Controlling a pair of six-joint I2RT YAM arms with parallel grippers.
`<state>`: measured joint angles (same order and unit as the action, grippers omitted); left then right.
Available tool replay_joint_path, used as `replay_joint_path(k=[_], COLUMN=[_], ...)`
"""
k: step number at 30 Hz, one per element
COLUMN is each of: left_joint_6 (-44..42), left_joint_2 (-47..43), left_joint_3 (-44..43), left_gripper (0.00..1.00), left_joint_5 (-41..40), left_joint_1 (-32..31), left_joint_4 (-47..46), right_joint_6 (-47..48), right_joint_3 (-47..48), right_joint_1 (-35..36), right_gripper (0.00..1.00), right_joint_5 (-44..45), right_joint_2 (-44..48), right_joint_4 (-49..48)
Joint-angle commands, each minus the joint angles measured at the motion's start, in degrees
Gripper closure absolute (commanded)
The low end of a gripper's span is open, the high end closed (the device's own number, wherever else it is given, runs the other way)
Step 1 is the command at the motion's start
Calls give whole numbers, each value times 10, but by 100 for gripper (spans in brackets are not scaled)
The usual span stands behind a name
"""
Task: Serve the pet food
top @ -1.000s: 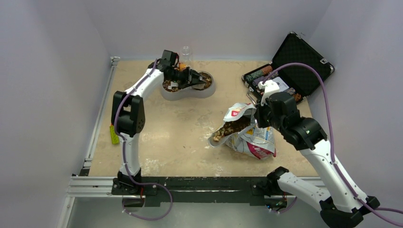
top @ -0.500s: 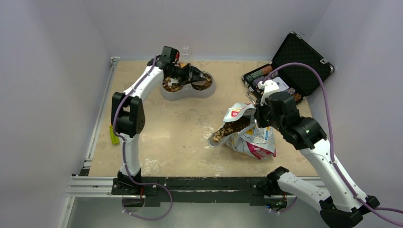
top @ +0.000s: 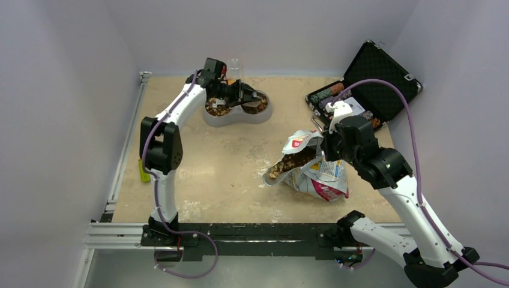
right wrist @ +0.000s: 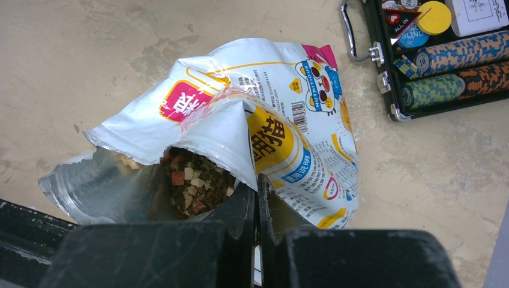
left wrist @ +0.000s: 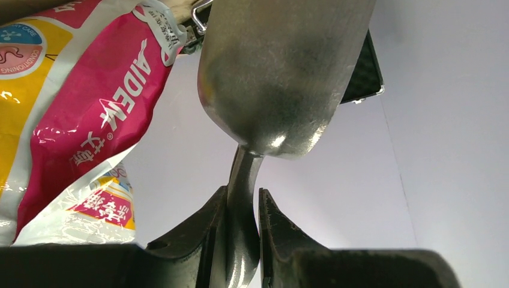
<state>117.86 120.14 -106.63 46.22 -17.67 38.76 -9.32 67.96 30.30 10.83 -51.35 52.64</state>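
Observation:
Next, I set the metal scoop down with my left gripper on the table [top: 188, 124] between the grey double bowl and the yellow-green item.
Brown pet food [right wrist: 192, 183] shows in the mouth of the printed bag [right wrist: 288, 144], which lies on its side at mid-table [top: 318, 177]. More pet food [top: 218, 110] lies in the grey double bowl [top: 264, 115] at the back. My left gripper [left wrist: 243, 204] is shut on the handle of the metal scoop [left wrist: 276, 72], whose rounded back faces the camera. In the top view this gripper [top: 242, 96] hovers over the bowl. My right gripper [right wrist: 258, 195] is shut on the bag's upper edge and holds the mouth open [top: 327, 147].
An open black case [top: 366, 90] with rows of poker chips [right wrist: 456, 54] stands at the back right, close to the bag. A clear cup [top: 234, 66] stands behind the bowl. A yellow-green item [top: 144, 171] lies at the left edge. Walls enclose the table.
The left wrist has turned and shifted slightly over the bowl with the scoop. The right arm and the bag have not moved.

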Motion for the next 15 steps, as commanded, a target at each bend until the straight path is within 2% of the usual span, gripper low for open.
replay_joint_path(k=[1,4,6,12,15], left_joint_6=[-3,8,17,5,-3], left_joint_2=[-27,-47,-51,-17,-16], left_joint_3=[8,68,75,-29,-19], left_gripper=[100,100,100,100,100], left_joint_5=[16,16,16,15,14], left_joint_1=[-1,-4,-3,-3,-3], left_joint_4=[2,-24,-38,-3,2], right_joint_6=[10,9,10,8,7], right_joint_3=[12,12,12,14,15], right_joint_1=[-9,-9,-9,-9,-9], right_gripper=[100,100,100,100,100], right_joint_5=[22,23,23,19,20], right_joint_2=[3,4,5,6,7], right_joint_4=[-37,-35,-34,-33,-33])
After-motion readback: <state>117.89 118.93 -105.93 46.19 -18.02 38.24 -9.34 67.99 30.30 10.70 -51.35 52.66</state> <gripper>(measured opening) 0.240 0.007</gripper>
